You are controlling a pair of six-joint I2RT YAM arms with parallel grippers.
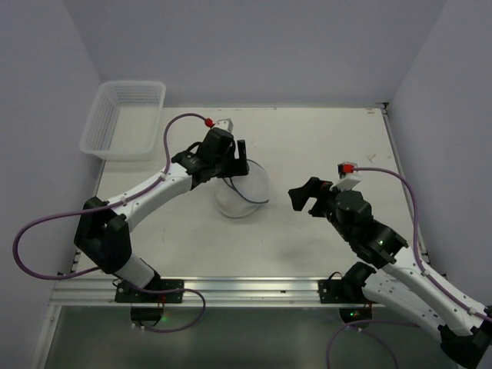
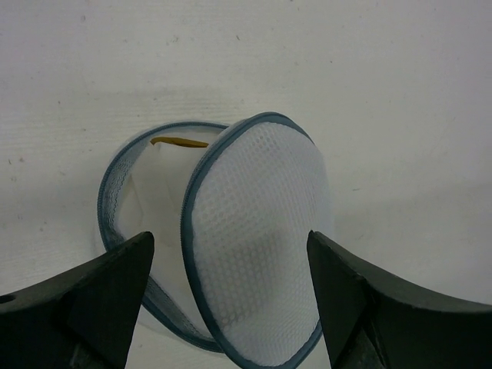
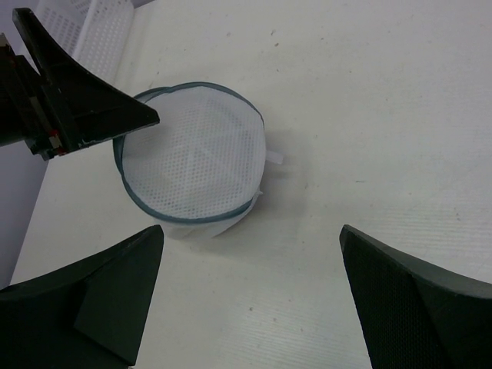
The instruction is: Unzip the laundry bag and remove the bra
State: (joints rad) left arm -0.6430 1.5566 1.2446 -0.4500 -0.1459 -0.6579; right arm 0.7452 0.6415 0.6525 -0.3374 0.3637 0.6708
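Observation:
The white cloth will be gripped by my left gripper as it closes inside the laundry bag's parted opening (image 1: 243,187) (image 2: 159,196), next to the thin yellow piece of cloth.
The laundry bag (image 1: 244,188) is a round white mesh pouch with a grey-blue zipper rim, mid-table. In the left wrist view its rim is parted: one mesh half (image 2: 257,231) stands up from the other half's rim (image 2: 115,200). A thin yellow strip (image 2: 181,141) shows in the gap; I cannot tell whether it is the bra. My left gripper (image 2: 231,238) is open, its jaws wide on either side of the raised half, at the bag's far edge (image 1: 240,157). My right gripper (image 1: 301,196) is open and empty to the bag's right; the bag (image 3: 192,154) lies ahead of it (image 3: 251,231).
A white slatted plastic basket (image 1: 123,117) stands at the back left corner; its corner shows in the right wrist view (image 3: 84,31). White walls close the table at the back and both sides. The left gripper's finger (image 3: 84,100) reaches over the bag's left rim.

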